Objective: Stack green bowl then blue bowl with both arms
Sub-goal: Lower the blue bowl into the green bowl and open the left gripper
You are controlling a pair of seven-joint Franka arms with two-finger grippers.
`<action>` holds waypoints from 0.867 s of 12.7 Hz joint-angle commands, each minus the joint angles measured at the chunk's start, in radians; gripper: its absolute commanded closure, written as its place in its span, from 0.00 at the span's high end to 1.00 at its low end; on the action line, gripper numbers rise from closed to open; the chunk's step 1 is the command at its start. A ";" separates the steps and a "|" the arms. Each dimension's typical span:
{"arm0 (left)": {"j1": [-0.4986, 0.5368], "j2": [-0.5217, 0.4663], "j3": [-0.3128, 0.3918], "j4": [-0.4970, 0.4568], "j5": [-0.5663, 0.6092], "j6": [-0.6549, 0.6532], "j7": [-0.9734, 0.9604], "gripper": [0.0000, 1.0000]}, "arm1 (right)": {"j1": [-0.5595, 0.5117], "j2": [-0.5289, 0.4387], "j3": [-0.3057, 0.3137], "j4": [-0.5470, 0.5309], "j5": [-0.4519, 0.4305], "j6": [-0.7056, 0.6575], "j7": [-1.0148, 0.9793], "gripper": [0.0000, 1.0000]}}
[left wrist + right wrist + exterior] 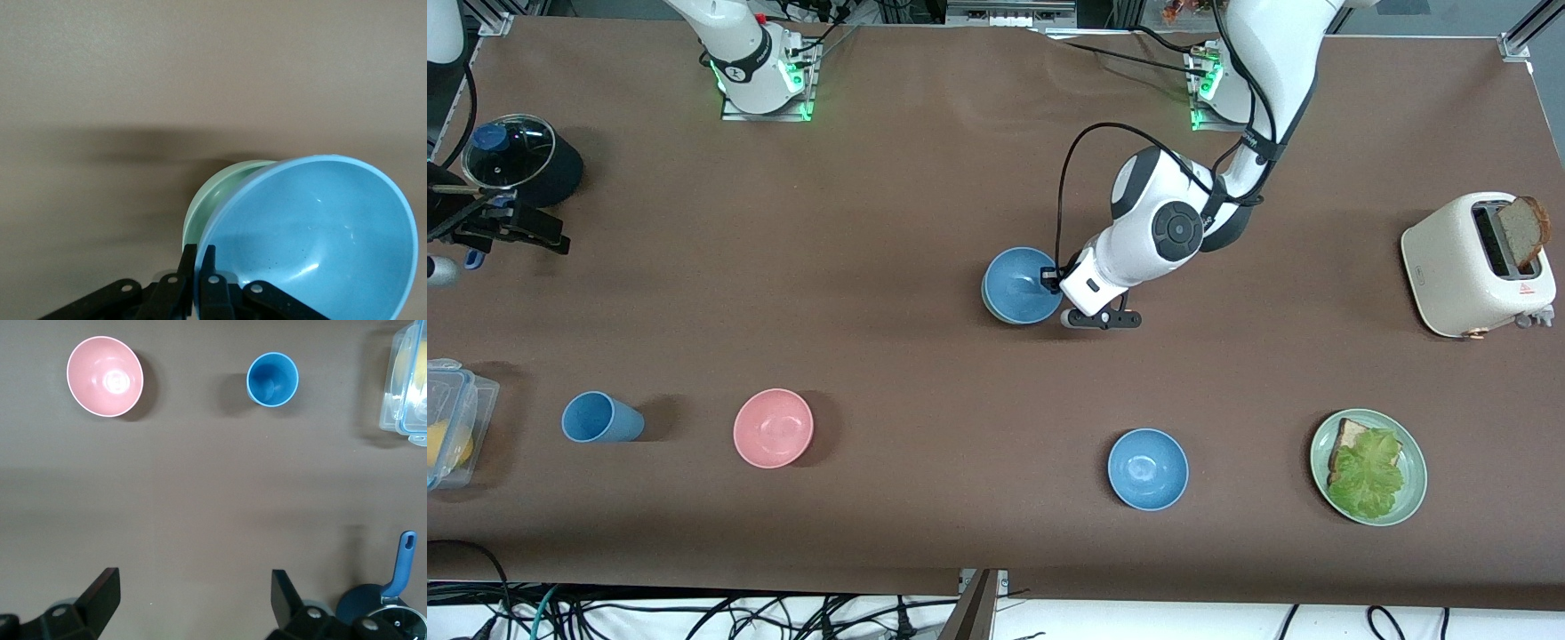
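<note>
The robot's left gripper will release the blue bowl nested down inside the green bowl (1016, 289) (260, 238) near the middle of the table.
A blue bowl (1021, 284) is held just above the green bowl (210, 197) near the table's middle. In the left wrist view the blue bowl (313, 240) covers most of the green bowl, whose pale rim shows along one side. In the front view the green bowl is almost hidden under it. My left gripper (199, 252) is shut on the blue bowl's rim, one finger inside and one outside; it also shows in the front view (1051, 281). My right gripper (195, 593) is open and empty, held over the right arm's end of the table (525, 233).
A second blue bowl (1147, 468), a pink bowl (773, 428), a blue cup (600, 418) and a green plate with bread and lettuce (1409, 498) lie nearer the front camera. A toaster (1449, 267), a lidded pot (511, 160) and a clear container (454, 391) stand at the table's ends.
</note>
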 commanded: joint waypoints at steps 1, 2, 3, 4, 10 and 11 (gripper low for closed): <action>-0.008 -0.028 0.005 -0.025 0.096 0.004 -0.034 0.00 | -0.019 -0.003 0.014 -0.004 -0.012 0.007 -0.001 1.00; -0.008 -0.026 0.003 -0.027 0.113 0.004 -0.069 0.00 | -0.021 -0.002 0.014 -0.004 -0.014 0.007 -0.001 1.00; -0.016 -0.023 0.002 -0.025 0.118 0.006 -0.076 0.00 | -0.021 -0.002 0.013 -0.004 -0.014 0.007 0.002 1.00; -0.019 -0.017 0.000 -0.025 0.118 0.006 -0.077 0.00 | -0.021 -0.002 0.014 -0.004 -0.014 0.007 0.002 1.00; -0.028 0.018 -0.001 -0.014 0.110 0.032 -0.086 0.00 | -0.021 -0.002 0.014 -0.004 -0.015 0.009 0.000 1.00; -0.036 0.026 -0.001 -0.013 0.112 0.040 -0.102 0.00 | -0.021 -0.002 0.013 -0.004 -0.015 0.009 0.002 1.00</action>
